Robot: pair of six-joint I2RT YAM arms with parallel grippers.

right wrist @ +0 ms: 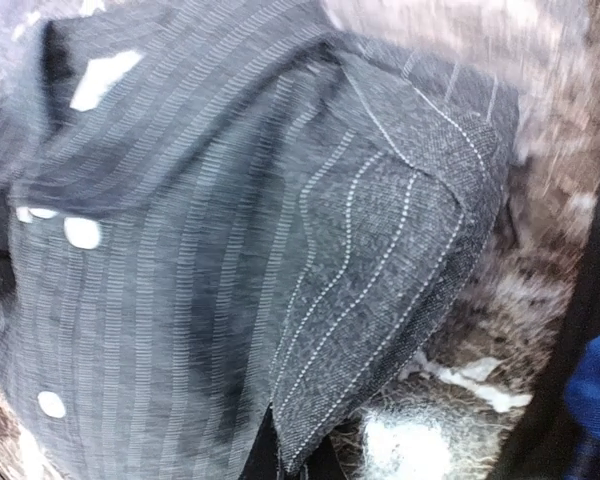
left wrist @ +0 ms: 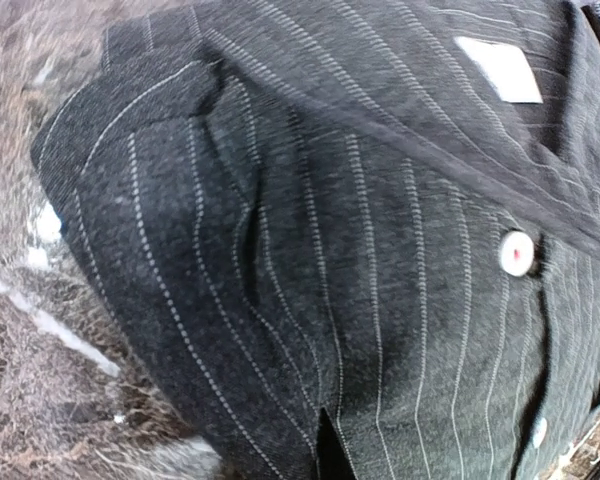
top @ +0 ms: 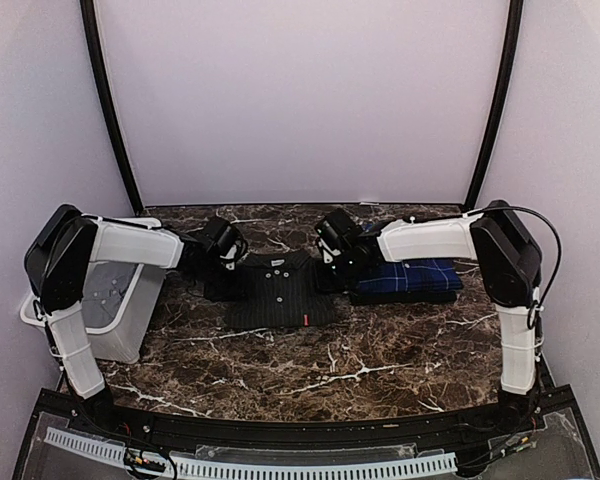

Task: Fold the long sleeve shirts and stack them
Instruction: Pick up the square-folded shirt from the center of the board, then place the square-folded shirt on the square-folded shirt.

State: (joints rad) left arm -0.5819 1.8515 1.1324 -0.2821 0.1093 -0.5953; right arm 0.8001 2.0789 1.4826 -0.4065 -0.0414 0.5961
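I need to use my left gripper to release the black pinstriped shirt on top of the folded blue plaid shirt (top: 404, 257).
The black pinstriped long sleeve shirt (top: 280, 290) lies folded, collar away from me, in the middle of the marble table (top: 380, 350). The blue plaid long sleeve shirt (top: 410, 278) lies folded just to its right. My left gripper (top: 223, 262) is at the black shirt's far left corner. In the left wrist view the left gripper (left wrist: 330, 455) is shut, with pinstriped cloth (left wrist: 310, 260) bunched over its dark tips. My right gripper (top: 332, 262) is at the far right corner. In the right wrist view the right gripper (right wrist: 285, 455) is shut on a folded flap (right wrist: 380, 260).
A white plastic bin (top: 115, 300) stands at the table's left edge under the left arm. The plaid shirt (right wrist: 595, 390) shows as a blue patch at the right edge of the right wrist view. A flat wall closes off the back.
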